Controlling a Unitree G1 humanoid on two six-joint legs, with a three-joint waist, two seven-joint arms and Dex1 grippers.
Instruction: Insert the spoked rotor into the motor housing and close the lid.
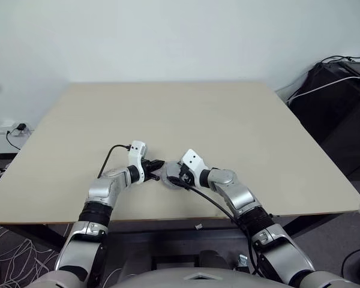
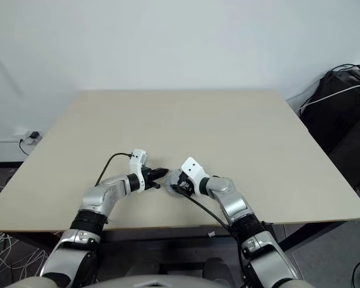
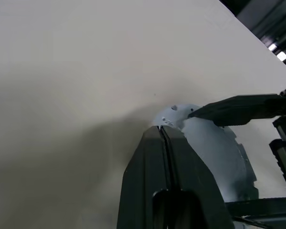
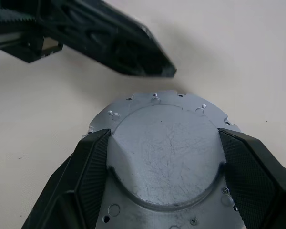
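Note:
The lid's raised centre is all my right gripper spans from above, so it should open, come in from the side and pinch the lid's rim (image 4: 178, 223) against the motor housing.
The lid (image 4: 163, 152), a silver-grey round disc with a raised, scratched centre and a flange of small holes, sits on top of the motor housing near the table's front edge. My right gripper (image 4: 164, 137) is shut on it, one finger on each side of the raised centre. My left gripper (image 3: 161, 130) is shut with nothing in it, its tips at the lid's (image 3: 212, 152) rim, coming from the left. In the head views both grippers meet over the lid (image 1: 168, 182). The spoked rotor is hidden or out of view.
The beige table (image 1: 186, 114) stretches wide beyond the grippers, its front edge close below them. Black equipment with cables (image 1: 342, 90) stands off the table's right side. A wall socket (image 1: 12, 128) sits low on the left.

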